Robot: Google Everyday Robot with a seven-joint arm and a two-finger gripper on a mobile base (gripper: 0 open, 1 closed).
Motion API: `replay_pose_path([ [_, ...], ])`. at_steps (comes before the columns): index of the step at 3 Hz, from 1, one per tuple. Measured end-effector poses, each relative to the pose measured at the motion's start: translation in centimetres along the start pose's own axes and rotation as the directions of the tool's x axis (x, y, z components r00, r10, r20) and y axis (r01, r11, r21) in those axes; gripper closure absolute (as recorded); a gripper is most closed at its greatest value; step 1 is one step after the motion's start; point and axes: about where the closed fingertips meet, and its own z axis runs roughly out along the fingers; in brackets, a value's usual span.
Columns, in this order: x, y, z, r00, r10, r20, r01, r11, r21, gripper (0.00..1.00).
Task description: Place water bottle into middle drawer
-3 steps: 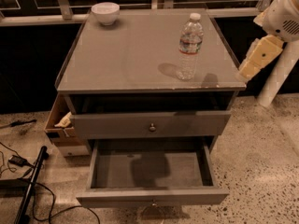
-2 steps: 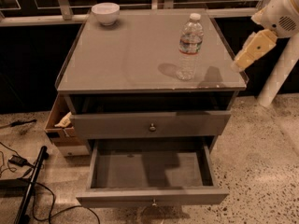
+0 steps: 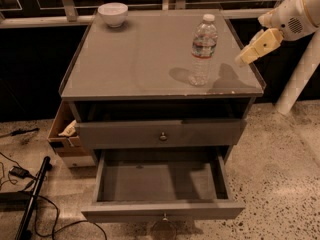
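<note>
Next, my gripper should go to the water bottle's label (image 3: 204,44), below the white cap, and close there.
The water bottle (image 3: 202,50), clear with a white cap and a pale and red label, stands upright on the right part of the grey cabinet top (image 3: 130,64). My gripper (image 3: 246,57), tan on a white arm, hovers over the top's right edge, a short way right of the bottle and apart from it. It holds nothing. The middle drawer (image 3: 162,185) is pulled wide open below, with a bare grey floor and a small knob on its front. Above it sits the shut upper drawer front (image 3: 162,134) with a round knob.
A white bowl (image 3: 112,13) sits at the back left of the cabinet top. A cardboard box (image 3: 62,132) stands at the cabinet's left side. Cables and a black pole (image 3: 31,200) lie on the floor at left. A white post (image 3: 300,74) stands at right.
My gripper has moved left and slightly down, closer to the bottle. The bottle and the drawers have not moved.
</note>
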Motion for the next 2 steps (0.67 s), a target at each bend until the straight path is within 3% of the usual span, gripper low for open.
replay_pose_path([
  [2, -3.4, 1.4, 3.0, 0.993, -0.007, 0.114, 0.015, 0.9980, -0.062, 0.00],
])
